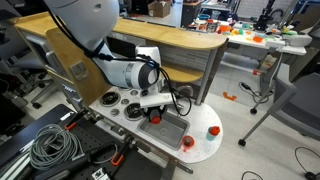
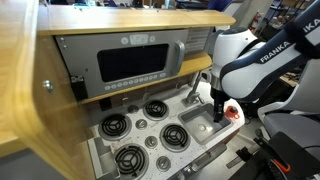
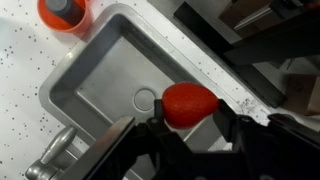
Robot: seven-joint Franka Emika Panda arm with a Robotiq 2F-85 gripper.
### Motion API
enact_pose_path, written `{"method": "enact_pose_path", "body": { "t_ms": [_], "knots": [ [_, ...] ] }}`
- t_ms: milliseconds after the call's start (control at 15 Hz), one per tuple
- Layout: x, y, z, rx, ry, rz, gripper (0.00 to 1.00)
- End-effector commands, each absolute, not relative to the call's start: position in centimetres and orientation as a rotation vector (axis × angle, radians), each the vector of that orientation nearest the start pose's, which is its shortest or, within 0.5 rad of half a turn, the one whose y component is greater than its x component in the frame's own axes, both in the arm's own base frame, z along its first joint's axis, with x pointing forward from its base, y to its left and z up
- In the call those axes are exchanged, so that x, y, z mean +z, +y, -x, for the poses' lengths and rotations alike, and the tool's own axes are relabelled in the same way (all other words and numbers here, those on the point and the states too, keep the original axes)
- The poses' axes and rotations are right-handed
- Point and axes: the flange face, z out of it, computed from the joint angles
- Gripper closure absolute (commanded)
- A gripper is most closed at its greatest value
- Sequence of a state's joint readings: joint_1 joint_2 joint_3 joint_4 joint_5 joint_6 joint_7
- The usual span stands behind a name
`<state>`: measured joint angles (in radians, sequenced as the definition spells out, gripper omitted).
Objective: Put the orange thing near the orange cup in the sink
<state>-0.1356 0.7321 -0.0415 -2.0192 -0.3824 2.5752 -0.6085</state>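
Next, I lower the orange thing to the bottom of the silver sink and let go of it with my gripper on the drain ring (image 1: 162, 129) (image 3: 146, 100) there.
My gripper (image 3: 190, 114) is shut on the orange thing (image 3: 190, 100), a small orange-red lump held between both fingers. It hangs over the silver sink (image 3: 95, 80), well above the basin floor. The orange cup (image 3: 62, 12) stands on the white counter beyond the sink's far corner. In both exterior views the gripper (image 1: 155, 110) (image 2: 218, 106) is still above the sink (image 1: 172, 130) (image 2: 198, 125). The cup shows beside the basin (image 1: 187, 142) (image 2: 232, 114).
A grey faucet (image 3: 52, 158) stands at the basin's near left edge. Round black burners (image 2: 128, 128) and knobs lie on the white countertop beside the sink. A toy oven panel (image 2: 130, 62) under a wooden shelf rises behind. Coiled cables (image 1: 55, 145) lie on the black table.
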Motion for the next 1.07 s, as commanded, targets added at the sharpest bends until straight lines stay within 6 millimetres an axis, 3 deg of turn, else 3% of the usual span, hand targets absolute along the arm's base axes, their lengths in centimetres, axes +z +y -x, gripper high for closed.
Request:
{"method": "enact_pose_path", "body": {
  "t_ms": [0,1000],
  "knots": [
    [5.2,-10.4,-54.9,0.392,-1.360,2.942,0.72],
    [-2.9,-13.8,-55.0,0.212,-1.540,2.871,0.72]
  ]
}}
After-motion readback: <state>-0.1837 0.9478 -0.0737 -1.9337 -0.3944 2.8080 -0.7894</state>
